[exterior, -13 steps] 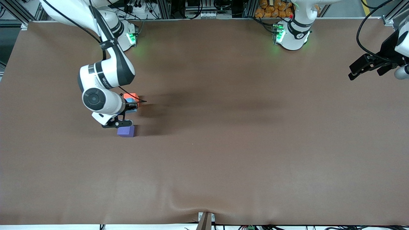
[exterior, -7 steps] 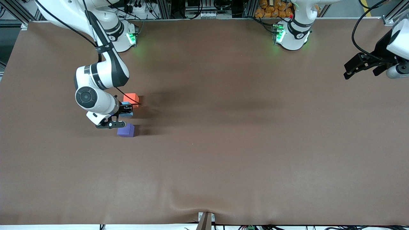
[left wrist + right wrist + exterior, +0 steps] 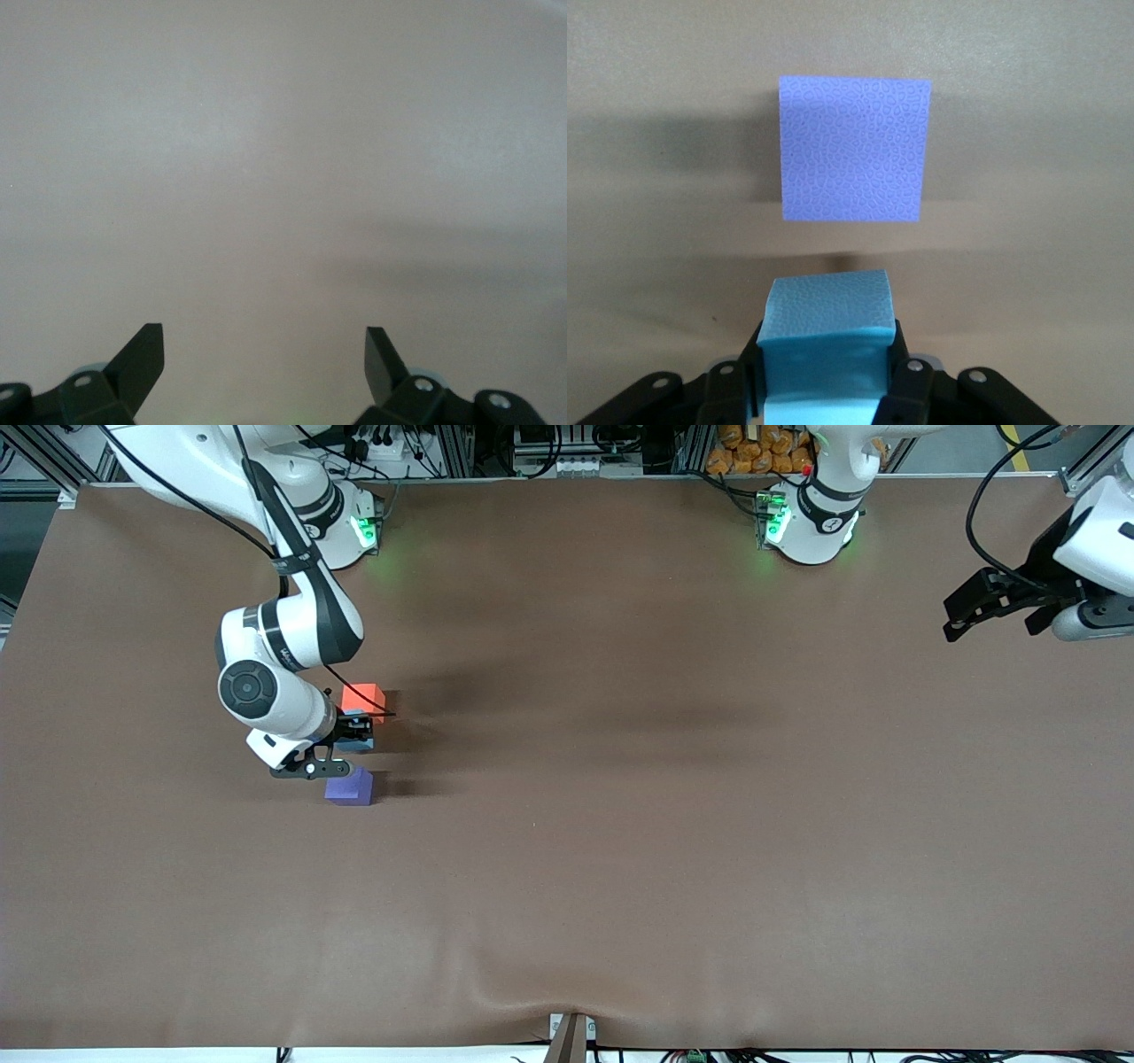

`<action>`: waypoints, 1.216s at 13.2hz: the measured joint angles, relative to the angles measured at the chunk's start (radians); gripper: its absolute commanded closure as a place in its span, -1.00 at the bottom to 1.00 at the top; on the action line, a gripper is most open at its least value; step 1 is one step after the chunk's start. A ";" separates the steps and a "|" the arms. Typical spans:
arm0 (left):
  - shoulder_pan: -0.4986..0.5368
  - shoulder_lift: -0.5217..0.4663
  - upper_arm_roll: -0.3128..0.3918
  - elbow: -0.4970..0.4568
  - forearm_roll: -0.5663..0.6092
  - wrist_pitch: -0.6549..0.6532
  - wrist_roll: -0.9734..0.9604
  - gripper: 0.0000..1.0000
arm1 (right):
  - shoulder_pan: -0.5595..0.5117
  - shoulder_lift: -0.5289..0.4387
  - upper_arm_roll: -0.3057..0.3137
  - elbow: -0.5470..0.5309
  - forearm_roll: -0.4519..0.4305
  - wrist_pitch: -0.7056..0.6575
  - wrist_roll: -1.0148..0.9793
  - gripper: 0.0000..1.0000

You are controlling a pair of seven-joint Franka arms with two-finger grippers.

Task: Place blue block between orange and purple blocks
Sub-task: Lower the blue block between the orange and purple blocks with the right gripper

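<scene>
The blue block, now held low over that gap, will be set down by my right gripper on the brown cloth in the gap (image 3: 359, 742) (image 3: 843, 279) between the orange and purple blocks.
My right gripper (image 3: 353, 732) is shut on the light sky-blue block (image 3: 355, 745) and holds it low over the gap between the orange-red block (image 3: 363, 694) and the violet-purple block (image 3: 350, 787). The arm hides most of the blue block in the front view. In the right wrist view the blue block (image 3: 826, 328) sits between my right gripper's (image 3: 824, 376) fingers, with the purple block (image 3: 855, 149) a short gap ahead; the orange block is out of that view. My left gripper (image 3: 967, 613) waits open in the air at the left arm's end of the table; its wrist view shows the left gripper (image 3: 266, 350) over bare cloth.
The brown table cloth (image 3: 620, 824) covers the whole table. The two arm bases (image 3: 802, 518) stand along the edge farthest from the front camera. A small bracket (image 3: 571, 1035) sits at the edge nearest the front camera.
My right gripper has shifted slightly with the blue block and come lower between the orange and purple blocks. My left gripper has drifted a little toward the middle of the table.
</scene>
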 measured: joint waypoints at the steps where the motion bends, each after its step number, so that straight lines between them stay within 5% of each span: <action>1: 0.000 0.000 -0.004 0.000 0.000 -0.001 0.000 -1.00 | 0.000 0.008 0.000 -0.011 0.000 0.021 0.002 1.00; 16: 0.002 -0.001 -0.004 0.003 0.000 -0.014 0.000 -1.00 | -0.004 0.059 0.007 -0.018 0.000 0.101 0.088 1.00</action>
